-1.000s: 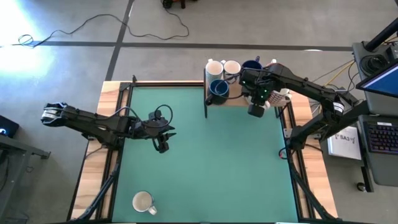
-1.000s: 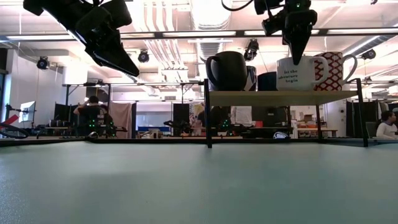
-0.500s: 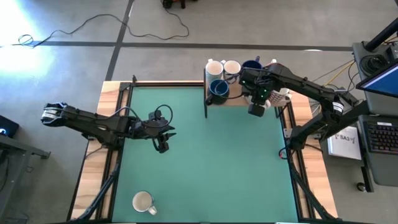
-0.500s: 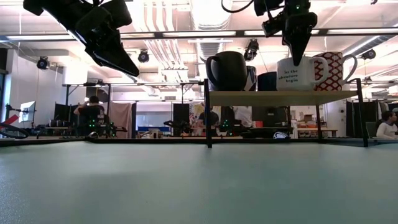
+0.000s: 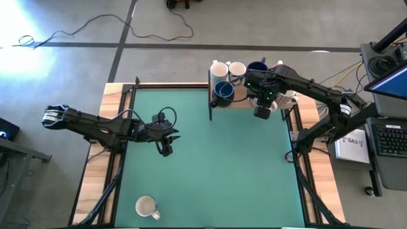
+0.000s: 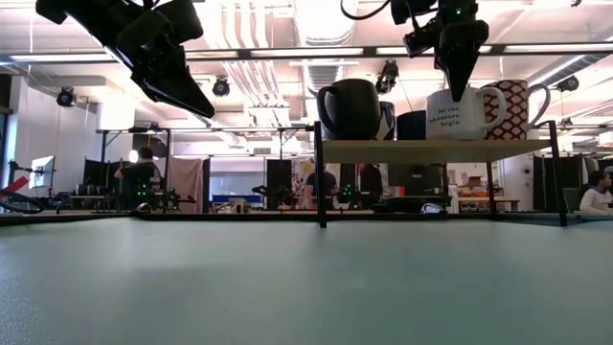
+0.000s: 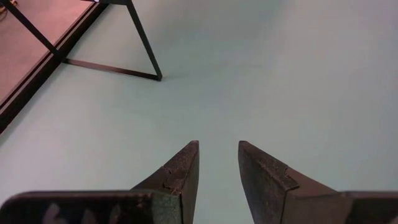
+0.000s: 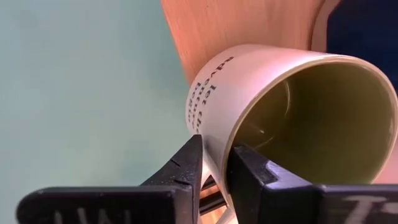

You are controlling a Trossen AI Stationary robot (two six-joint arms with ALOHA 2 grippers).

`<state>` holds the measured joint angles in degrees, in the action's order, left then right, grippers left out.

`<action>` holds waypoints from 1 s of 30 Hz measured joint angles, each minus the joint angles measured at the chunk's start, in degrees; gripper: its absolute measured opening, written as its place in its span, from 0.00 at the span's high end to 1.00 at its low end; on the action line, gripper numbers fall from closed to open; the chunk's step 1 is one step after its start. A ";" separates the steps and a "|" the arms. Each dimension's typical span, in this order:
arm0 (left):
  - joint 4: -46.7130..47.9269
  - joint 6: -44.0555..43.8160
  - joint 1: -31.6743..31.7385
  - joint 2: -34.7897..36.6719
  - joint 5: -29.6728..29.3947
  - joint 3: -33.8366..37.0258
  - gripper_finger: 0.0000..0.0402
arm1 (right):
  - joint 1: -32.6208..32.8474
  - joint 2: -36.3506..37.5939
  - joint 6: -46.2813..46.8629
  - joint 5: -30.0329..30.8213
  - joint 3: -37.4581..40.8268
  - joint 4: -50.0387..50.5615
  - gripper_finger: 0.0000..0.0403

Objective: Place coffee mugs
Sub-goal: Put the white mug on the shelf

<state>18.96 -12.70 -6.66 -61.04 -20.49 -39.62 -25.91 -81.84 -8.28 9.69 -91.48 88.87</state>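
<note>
The robot's left gripper will next go to the white mug on the green mat and close on the mug's rim [image 5: 152, 198], on the side facing the shelf.
A raised wooden shelf [image 6: 383, 150] at the table's far right carries several coffee mugs: three white [image 5: 219, 69], two navy [image 5: 223, 90], one red-patterned [image 6: 517, 101]. A white mug with black lettering [image 6: 458, 113] stands upright on its base near the shelf's front edge. My right gripper [image 8: 216, 157] points down over it, slightly open, one finger on each side of its wall. Another white mug [image 5: 146, 206] stands on the green mat at the near left. My left gripper [image 7: 217, 144] hovers open above the mat's left half, holding nothing. My right gripper comes from above with one finger [image 8: 186, 162] outside the lettered mug's wall and the other [image 8: 252, 168] inside, at the rim [image 8: 217, 146] on the side facing the table's near edge. Whether the fingers still touch the wall I cannot tell. The mug rests upright on the shelf.
The shelf stands on thin black legs [image 6: 319, 172] with free room beneath it. Black frame rails [image 5: 121, 127] run along the mat's sides. Wide bare green mat [image 5: 216, 165] lies between the arms. People and desks show in the room beyond the far edge.
My right gripper's fingers have parted a little at the lettered mug's rim while the hand stays in place. The mug stays upright on the shelf.
</note>
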 joint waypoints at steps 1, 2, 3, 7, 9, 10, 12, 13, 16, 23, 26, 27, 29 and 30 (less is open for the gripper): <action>0.00 -0.01 0.00 0.00 0.00 0.00 0.76 | 0.01 0.00 -0.10 0.19 0.00 -0.01 0.86; 0.00 0.00 0.00 -0.02 0.00 0.00 0.76 | 0.02 0.00 -0.18 0.30 0.00 -0.01 0.85; 0.00 0.01 0.01 0.00 0.00 0.00 0.76 | 0.02 0.00 -0.21 0.32 0.00 -0.01 0.84; 0.00 0.01 0.01 -0.02 0.00 0.00 0.76 | -0.01 0.00 -0.24 0.86 0.00 -0.25 0.83; 0.00 0.01 0.01 -0.02 0.00 0.01 0.76 | 0.00 0.00 -0.26 0.90 0.00 -0.53 0.83; 0.00 -0.01 0.02 0.00 0.00 0.00 0.76 | 0.01 0.00 -0.26 0.94 0.00 -0.66 0.84; 0.00 0.01 0.01 0.00 0.00 0.01 0.76 | 0.02 0.00 -0.27 1.00 0.00 -0.80 0.84; 0.01 0.01 0.02 0.00 0.00 0.00 0.76 | 0.01 0.00 -0.26 1.11 0.00 -0.81 0.84; 0.00 0.01 0.00 0.00 0.00 0.00 0.76 | 0.02 0.00 -0.17 2.22 0.00 -0.88 0.84; 0.01 -0.01 0.01 -0.01 0.00 0.00 0.76 | 0.02 0.09 0.84 3.40 0.00 -0.88 0.83; 0.01 0.00 0.02 0.00 0.00 0.00 0.76 | 0.15 0.38 0.88 3.40 -0.02 -0.87 0.83; 0.00 0.00 0.02 0.00 0.00 0.00 0.76 | 0.15 0.42 1.03 3.38 -0.22 -0.71 0.83; 0.00 -0.01 0.02 0.00 0.00 0.02 0.76 | 0.15 0.42 2.00 3.30 -1.34 -0.64 0.83; 0.01 0.00 0.02 0.00 0.00 0.00 0.76 | 0.15 0.42 2.58 2.92 -2.20 -0.63 0.83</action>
<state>18.98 -12.70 -6.64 -61.04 -20.49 -39.62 -25.76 -81.43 -5.69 12.61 -93.68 88.23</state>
